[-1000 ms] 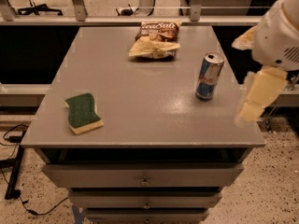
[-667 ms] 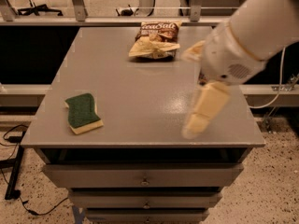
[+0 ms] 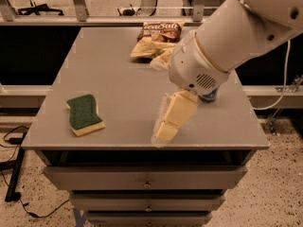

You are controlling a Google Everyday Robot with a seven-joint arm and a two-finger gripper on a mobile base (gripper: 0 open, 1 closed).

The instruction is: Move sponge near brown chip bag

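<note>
I should grip the sponge's side (image 3: 95, 115) nearest the drink can, since the sponge should go near the brown chip bag.
The sponge (image 3: 84, 113), dark green top over pale yellow foam, lies flat near the front left corner of the grey table (image 3: 118, 79). The brown chip bag (image 3: 157, 36) lies at the back middle of the table, far from the sponge. My gripper (image 3: 157, 100) hangs over the middle front of the table, to the right of the sponge and in front of the bag. It is open and empty, with one pale finger (image 3: 171, 118) pointing down at the table's front edge and the other close to the bag. The big white arm hides part of the table's right side.
A blue-and-silver drink can (image 3: 209, 97) stands on the right side, mostly hidden behind my arm. Drawers (image 3: 144, 179) sit under the tabletop. A metal rail (image 3: 118, 18) runs behind the table. Cables lie on the floor at the left.
My arm has swung in from the right edge of the table leftward to its middle front, now covering the can. The sponge, bag and can have not moved.
</note>
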